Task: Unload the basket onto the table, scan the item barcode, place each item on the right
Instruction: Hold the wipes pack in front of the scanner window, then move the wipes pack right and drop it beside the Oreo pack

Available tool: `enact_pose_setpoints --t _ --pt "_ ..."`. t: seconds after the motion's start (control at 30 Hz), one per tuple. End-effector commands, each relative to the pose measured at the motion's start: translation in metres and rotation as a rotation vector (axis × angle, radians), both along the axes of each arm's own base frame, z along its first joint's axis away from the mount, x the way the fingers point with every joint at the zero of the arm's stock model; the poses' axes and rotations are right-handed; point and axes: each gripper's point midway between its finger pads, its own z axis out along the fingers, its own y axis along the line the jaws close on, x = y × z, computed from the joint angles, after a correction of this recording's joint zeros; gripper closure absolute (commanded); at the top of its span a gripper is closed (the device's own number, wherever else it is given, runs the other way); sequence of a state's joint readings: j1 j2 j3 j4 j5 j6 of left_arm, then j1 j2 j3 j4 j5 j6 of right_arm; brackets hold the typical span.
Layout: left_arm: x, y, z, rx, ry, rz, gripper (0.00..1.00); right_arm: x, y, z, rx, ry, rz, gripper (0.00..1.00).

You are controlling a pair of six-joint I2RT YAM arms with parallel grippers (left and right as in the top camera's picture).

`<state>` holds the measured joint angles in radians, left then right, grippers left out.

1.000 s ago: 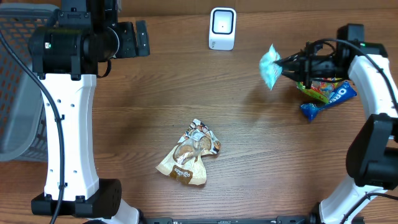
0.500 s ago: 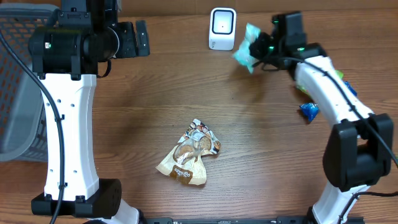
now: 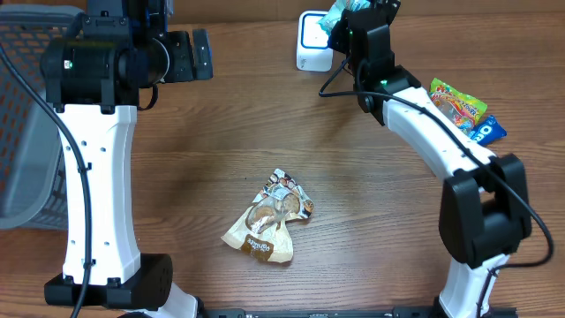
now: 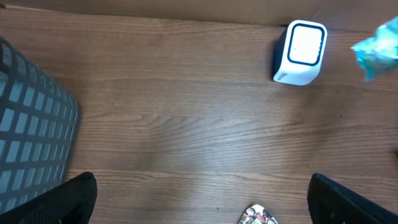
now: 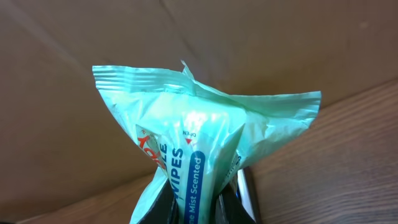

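Observation:
My right gripper is going to put the mint-green wipes pack down on the wood (image 3: 478, 161) just in front of the blue Oreo pack.
My right gripper (image 3: 346, 22) is shut on a mint-green wipes pack (image 3: 334, 16) and holds it at the table's far edge, right beside the top right of the white barcode scanner (image 3: 311, 40). The right wrist view shows the pack (image 5: 199, 137) standing up out of the shut gripper (image 5: 196, 208), its "wipes" print facing the camera. From the left wrist view, the scanner (image 4: 301, 53) stands upright with the pack (image 4: 377, 48) hanging just to its right. At the upper left my left gripper (image 3: 201, 55) is open and empty, its fingers (image 4: 74, 196) spread wide over bare wood.
A brown snack bag (image 3: 269, 219) lies mid-table. A colourful candy bag (image 3: 457, 104) and a blue Oreo pack (image 3: 485, 132) lie at the right. A grey mesh basket (image 3: 26, 115) fills the left edge.
The right arm has carried the wipes pack from the right side leftward and toward the far edge, up to the scanner. The left arm has not moved.

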<state>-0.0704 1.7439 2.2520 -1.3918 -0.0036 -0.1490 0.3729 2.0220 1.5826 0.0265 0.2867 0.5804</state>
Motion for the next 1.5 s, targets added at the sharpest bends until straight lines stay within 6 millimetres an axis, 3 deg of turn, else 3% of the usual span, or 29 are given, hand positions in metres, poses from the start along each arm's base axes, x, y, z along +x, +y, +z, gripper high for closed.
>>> enact_pose_setpoints --t 0.0,0.27,0.6,1.33,1.47 --pt "0.001 -0.001 0.000 0.011 0.000 -0.016 0.00 0.016 0.014 -0.016 0.034 0.009 0.032 0.96" --pt "0.001 -0.001 0.000 0.011 0.000 -0.016 0.00 0.037 0.036 -0.040 0.031 0.020 0.054 0.96" --pt "0.001 -0.001 0.000 0.011 0.000 -0.017 0.01 0.042 0.060 -0.042 0.090 -0.015 0.085 0.96" --pt "0.001 -0.001 0.000 0.011 0.000 -0.017 0.00 0.043 0.061 -0.051 0.080 -0.001 0.086 0.96" --pt "0.001 -0.001 0.000 0.011 0.000 -0.016 0.00 0.034 0.060 -0.036 0.039 0.015 0.112 0.96"
